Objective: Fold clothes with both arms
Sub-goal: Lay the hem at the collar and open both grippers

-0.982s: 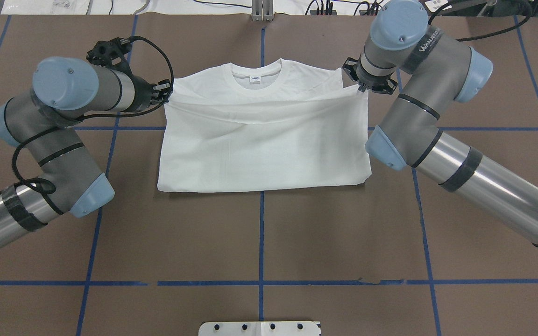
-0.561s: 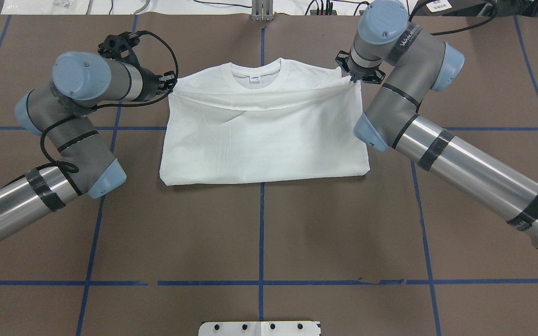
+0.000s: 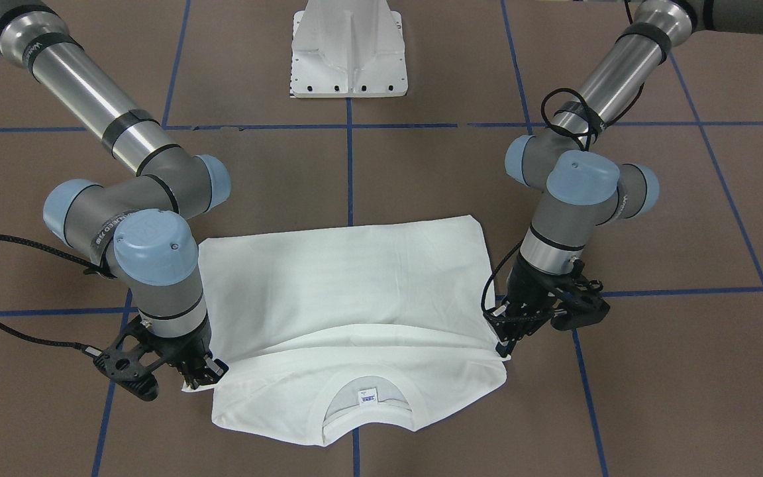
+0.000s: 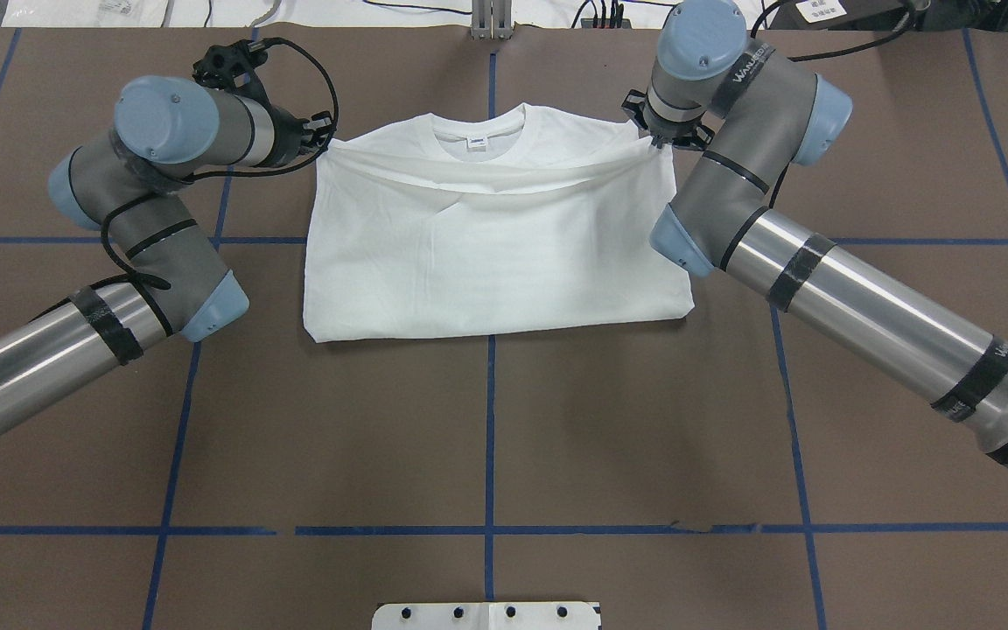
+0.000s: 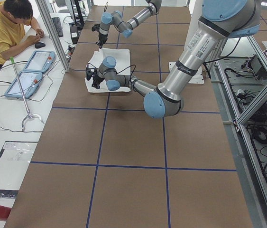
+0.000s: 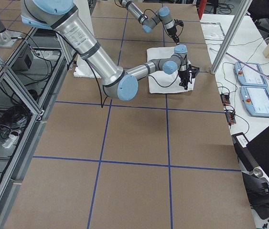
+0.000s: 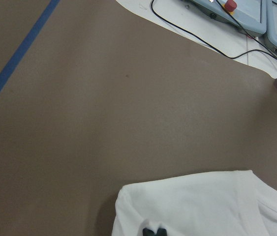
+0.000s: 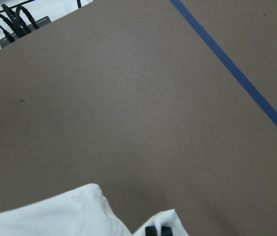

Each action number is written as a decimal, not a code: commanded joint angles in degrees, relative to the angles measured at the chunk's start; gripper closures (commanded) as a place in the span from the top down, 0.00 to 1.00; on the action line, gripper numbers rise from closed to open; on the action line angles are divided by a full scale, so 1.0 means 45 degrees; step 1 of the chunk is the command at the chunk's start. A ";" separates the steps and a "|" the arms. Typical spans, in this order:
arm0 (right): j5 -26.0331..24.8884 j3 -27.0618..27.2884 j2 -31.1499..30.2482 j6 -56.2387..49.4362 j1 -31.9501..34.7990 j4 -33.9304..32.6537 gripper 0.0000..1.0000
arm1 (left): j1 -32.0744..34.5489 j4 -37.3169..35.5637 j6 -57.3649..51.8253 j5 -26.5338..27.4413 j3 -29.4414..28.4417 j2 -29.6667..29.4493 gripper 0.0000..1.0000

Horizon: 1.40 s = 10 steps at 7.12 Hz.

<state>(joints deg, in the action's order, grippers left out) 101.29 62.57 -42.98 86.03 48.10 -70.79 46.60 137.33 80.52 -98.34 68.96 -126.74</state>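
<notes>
Next, I release the white shirt's corner with my left gripper at the shirt's own side edge (image 3: 527,375), near the collar end.
The white shirt (image 4: 486,254) lies folded across the far middle of the table, its collar (image 4: 479,138) with a small label toward the far edge. Both arms hold the lifted upper layer by its corners, and its edge sags just short of the collar. My left gripper (image 4: 326,144) is shut on the left corner, and its fingertips (image 7: 154,231) pinch white cloth. My right gripper (image 4: 657,144) is shut on the right corner, as its fingertips (image 8: 158,231) show. From the front, the left gripper (image 3: 506,344) and the right gripper (image 3: 199,376) flank the shirt (image 3: 348,291).
The brown table carries a grid of blue tape lines (image 4: 490,437). The white pedestal base (image 3: 348,53) stands on the robot's side. Cables and a black box (image 8: 20,24) lie past the far edge. A person (image 5: 7,28) sits at a side desk with control tablets (image 5: 29,71).
Both grippers have carried the shirt's lifted edge farther toward the collar. The folded near edge has slid slightly away from the robot.
</notes>
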 commanded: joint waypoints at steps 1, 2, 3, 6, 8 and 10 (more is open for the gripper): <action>-0.0008 -0.0174 0.0156 0.0003 -0.0006 0.0009 0.00 | 0.0152 0.0145 -0.0431 -0.0002 -0.0168 0.0078 0.00; -0.0027 -0.0173 0.0311 0.0003 0.0014 0.0009 0.00 | 0.0326 0.0339 -0.0761 -0.0021 -0.0149 0.0098 0.00; -0.0027 -0.0173 0.0506 0.0003 0.0053 -0.0010 0.00 | 0.0464 0.0534 -0.0861 -0.0099 -0.0110 0.0137 0.00; 0.0109 -0.0173 0.1015 0.0139 0.0500 -0.0010 0.00 | 0.0562 0.1019 -0.0881 -0.0119 0.0202 0.0564 0.00; 0.0109 -0.0251 0.1249 0.0198 0.0522 0.0009 0.00 | 0.0893 0.2115 -0.1385 -0.0720 0.0477 0.1287 0.00; 0.0013 -0.0931 0.1270 0.0159 0.0347 0.0029 0.00 | 0.0817 0.2021 -0.1351 -0.0666 0.0419 0.1251 0.00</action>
<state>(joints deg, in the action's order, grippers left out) 101.67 60.09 -37.35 86.82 50.14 -70.74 50.36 146.45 74.51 -101.22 70.97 -121.07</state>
